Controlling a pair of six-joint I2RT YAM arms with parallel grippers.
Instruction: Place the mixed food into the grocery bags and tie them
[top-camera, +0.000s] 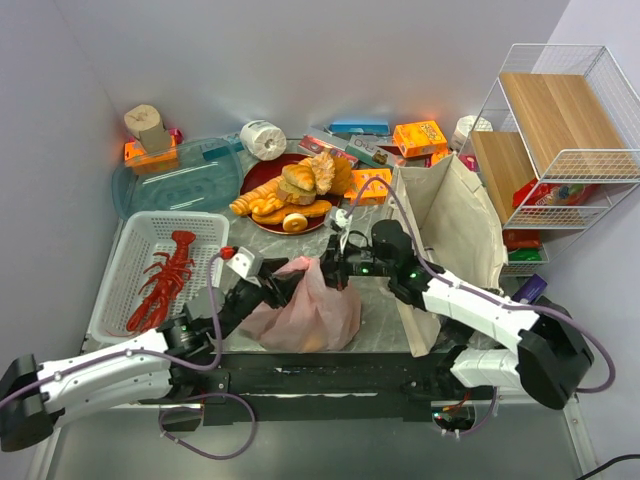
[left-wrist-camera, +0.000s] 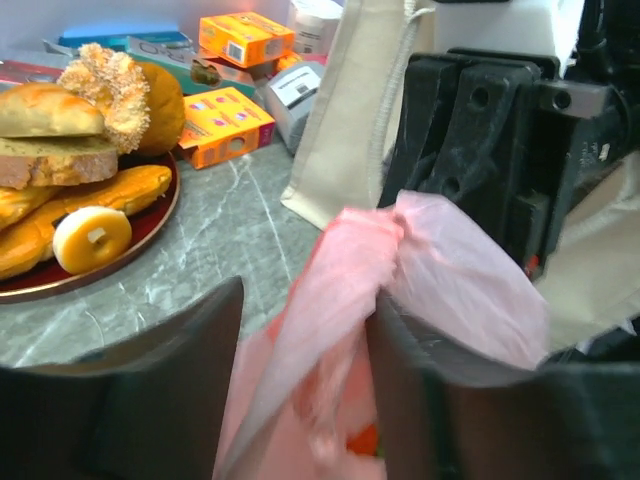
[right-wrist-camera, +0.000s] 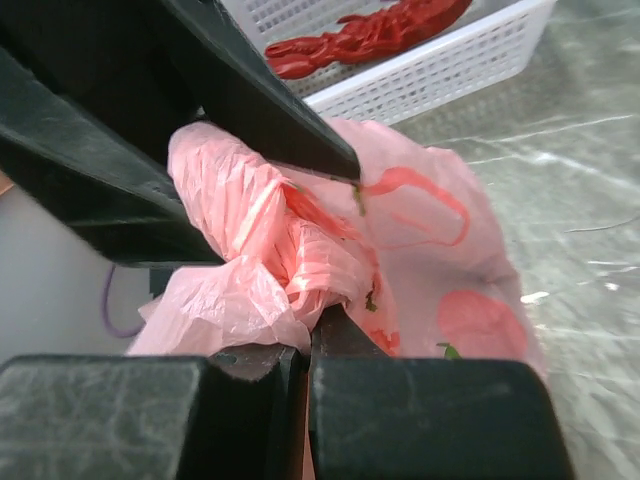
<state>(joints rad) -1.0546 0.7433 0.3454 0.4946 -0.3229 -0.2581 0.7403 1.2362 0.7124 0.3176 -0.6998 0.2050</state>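
Note:
My left gripper needs to back away, pinch the pink handle piece (left-wrist-camera: 315, 310) and pull it tight, because it is crowding my right gripper at the twisted bunch.
The pink plastic bag (top-camera: 305, 318) lies on the table in front of both arms, its top gathered into a twisted bunch (right-wrist-camera: 300, 250). My right gripper (right-wrist-camera: 318, 325) is shut, pinching pink plastic at the base of that bunch; in the top view it (top-camera: 335, 272) is over the bag's top. My left gripper (left-wrist-camera: 305, 300) is open, with a stretched pink handle strand (left-wrist-camera: 340, 280) between its fingers, against the right one. An orange-red shape (left-wrist-camera: 365, 440) shows through the plastic; other red and green food shows through too. The beige tote (top-camera: 455, 215) stands open to the right.
A white basket (top-camera: 130, 250) with a red lobster (top-camera: 165, 275) is at the left. A red plate (top-camera: 262, 172) of breads, a clear tray (top-camera: 185, 180) and orange boxes (top-camera: 420, 137) are behind. A wire shelf (top-camera: 560, 130) stands at the right.

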